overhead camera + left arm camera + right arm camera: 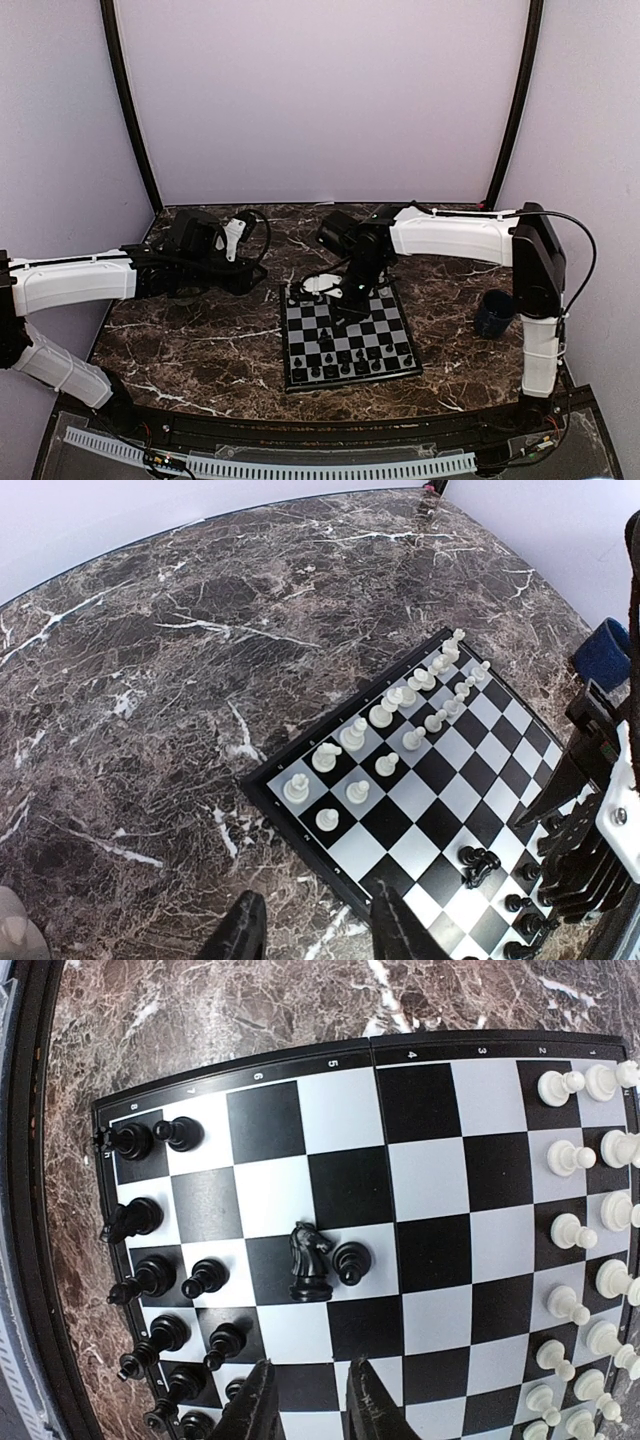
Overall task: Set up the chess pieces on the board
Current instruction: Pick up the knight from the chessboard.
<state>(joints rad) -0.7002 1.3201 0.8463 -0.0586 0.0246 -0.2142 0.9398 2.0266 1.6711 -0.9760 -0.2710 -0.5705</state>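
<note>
The black knight lies sideways; next my right gripper lifts the knight by its base (pixel 311 1291), bringing its head to my left gripper.
The board (pixel 350 384) lies in the middle of the marble table. White chess pieces (pixel 400 705) fill two rows at its far side, and black pieces (pixel 160 1275) stand along the near side. A black knight (pixel 308 1260) lies on its side next to a black pawn (pixel 352 1262), a few squares in from the black rows. My right gripper (pixel 308 1405) hovers open just above that part of the board (pixel 430 1175), with nothing between its fingers. My left gripper (pixel 320 930) is open and empty beside the board's left edge (pixel 300 830).
A dark blue cup (pixel 493 313) stands right of the board and also shows in the left wrist view, the cup (pixel 605 650) near the wall. The right arm (pixel 450 235) reaches in over the board's far side. Bare marble (pixel 200 680) lies left of the board.
</note>
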